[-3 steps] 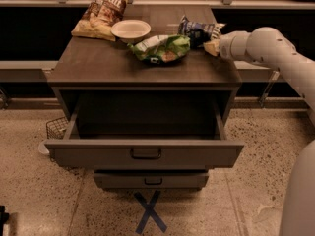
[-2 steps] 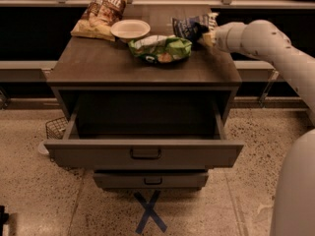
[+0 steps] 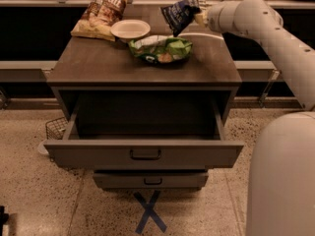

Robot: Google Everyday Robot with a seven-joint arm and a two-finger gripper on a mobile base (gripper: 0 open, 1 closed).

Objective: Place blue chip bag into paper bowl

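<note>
My gripper will release the blue chip bag in the paper bowl [image 3: 129, 27], between the tan-and-brown bag and the green chip bag.
The blue chip bag [image 3: 179, 14] is dark navy with pale markings and hangs lifted above the cabinet top, over the far right part. My gripper [image 3: 199, 16] is shut on the bag's right edge, at the end of the pale arm reaching in from the right. The paper bowl [image 3: 130, 30] is off-white and round and sits on the cabinet top at the back, left of the held bag, with nothing in it. The bag is to the right of the bowl and higher.
A green chip bag [image 3: 160, 49] lies just right of the bowl, under the held bag. A tan-and-brown bag [image 3: 98, 13] leans at the back left. The top drawer [image 3: 144, 154] is pulled open towards me. A wire basket [image 3: 55, 128] stands on the floor at left.
My gripper has lifted the blue chip bag off the cabinet top and carried it up and to the left, towards the bowl.
</note>
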